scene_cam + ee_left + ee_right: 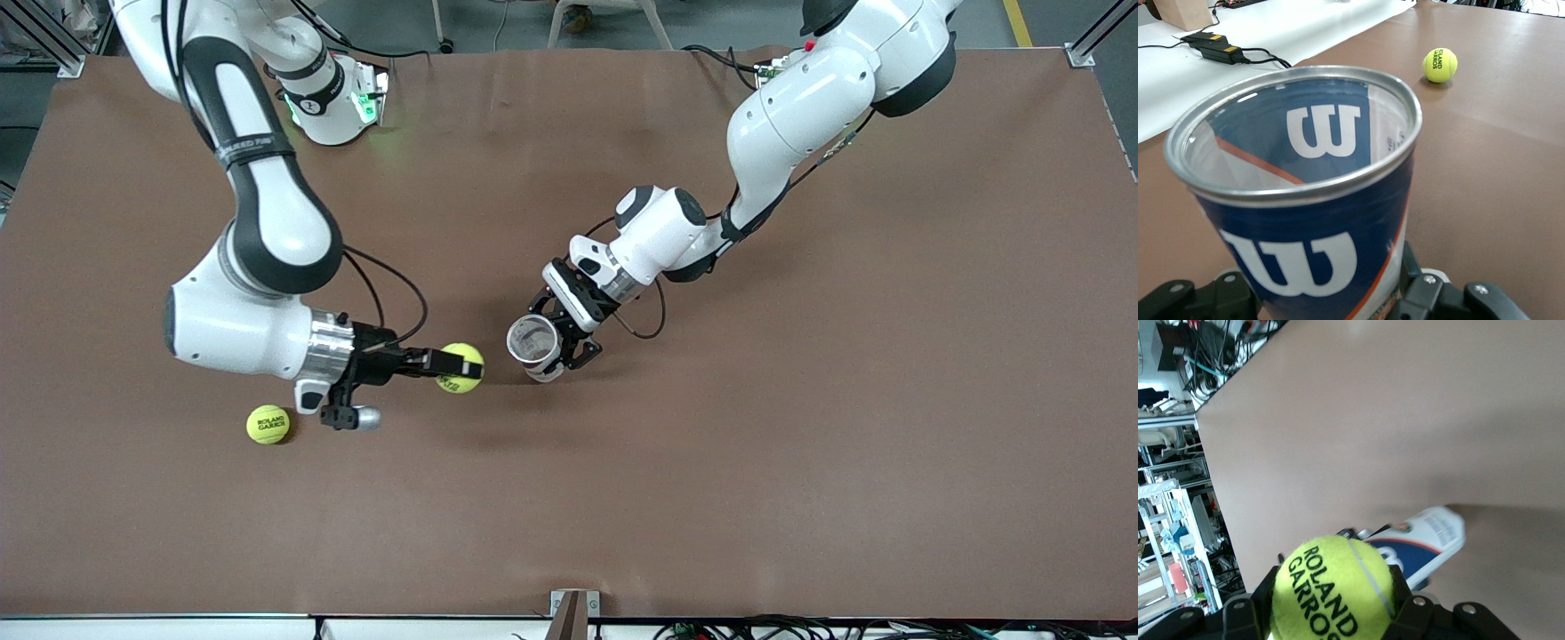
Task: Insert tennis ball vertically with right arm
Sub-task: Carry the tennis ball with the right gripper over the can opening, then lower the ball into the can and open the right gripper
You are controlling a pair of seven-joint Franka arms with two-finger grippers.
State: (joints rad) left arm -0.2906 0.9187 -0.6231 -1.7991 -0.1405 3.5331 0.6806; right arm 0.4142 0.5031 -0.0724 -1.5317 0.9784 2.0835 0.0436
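Next, I release the yellow tennis ball from my right gripper on the opening of the blue and white ball can (523, 342).
My right gripper (460, 366) is shut on a yellow tennis ball (462, 368) printed ROLAND GARROS, held well above the table; it shows at the bottom middle of the right wrist view (1333, 591). My left gripper (558, 345) is shut on a blue and white ball can (533, 347), open end up, tilted toward the front camera, a short way from the ball toward the left arm's end. The can's silver rim (1298, 133) fills the left wrist view, and the can looks empty. The can also shows in the right wrist view (1418, 547). A second yellow tennis ball (268, 424) lies on the table.
The brown table (756, 462) spreads wide around both grippers. The second ball shows in the left wrist view (1439, 65), well in from the table's front edge with a white strip and cables (1225, 50). The right arm's elbow (267, 231) hangs over the table.
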